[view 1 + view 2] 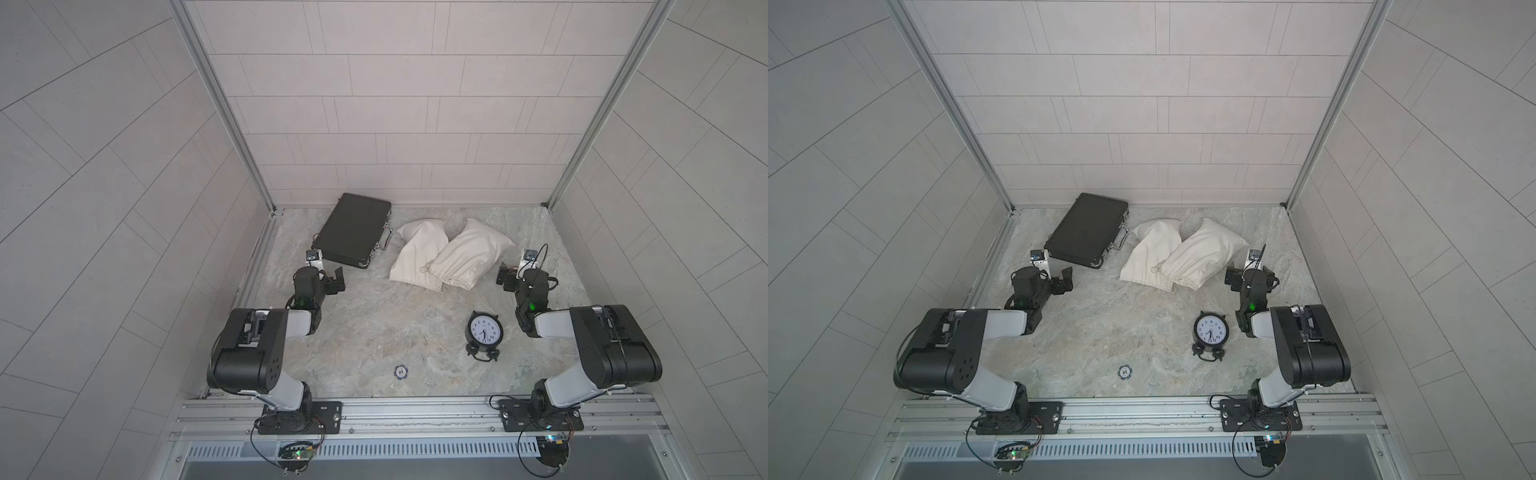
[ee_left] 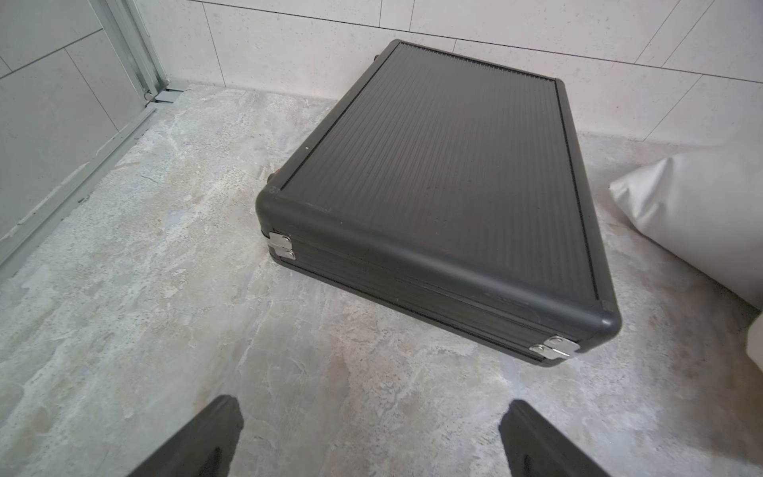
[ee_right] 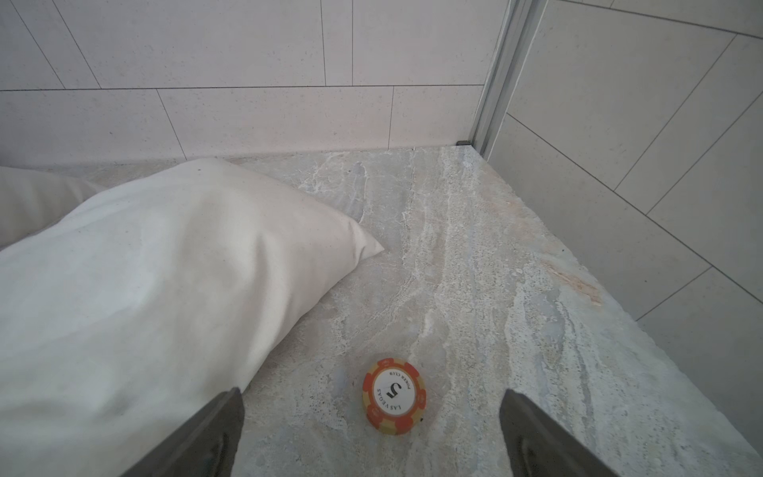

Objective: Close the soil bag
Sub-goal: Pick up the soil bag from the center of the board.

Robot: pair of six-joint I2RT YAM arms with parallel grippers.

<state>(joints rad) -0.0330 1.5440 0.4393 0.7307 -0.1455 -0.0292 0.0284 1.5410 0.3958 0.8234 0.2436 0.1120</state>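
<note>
Next, my left gripper needs to go to the flatter bag's front corner [image 1: 402, 276], on the side toward the black case, and close there.
Two cream cloth drawstring bags lie side by side at the back middle of the table. The fuller bag [image 1: 469, 251] [image 1: 1204, 249] overlaps the flatter bag [image 1: 415, 257] [image 1: 1148, 257]. Their gathered mouths [image 1: 451, 280] face the front, with loose cord ends on the table. No soil shows, so I cannot tell which is the soil bag. My left gripper [image 1: 334, 280] [image 2: 371, 404] stands open left of the bags, over bare table. My right gripper [image 1: 508, 276] [image 3: 372, 393] stands open just right of the fuller bag [image 3: 144, 289], apart from it.
A shut black case [image 1: 353, 235] [image 2: 437, 186] lies at the back left. A black alarm clock [image 1: 483, 328] lies at the front right, a blue chip [image 1: 400, 371] near the front edge. An orange chip [image 3: 394, 395] lies on the table between my right fingers. Walls enclose three sides.
</note>
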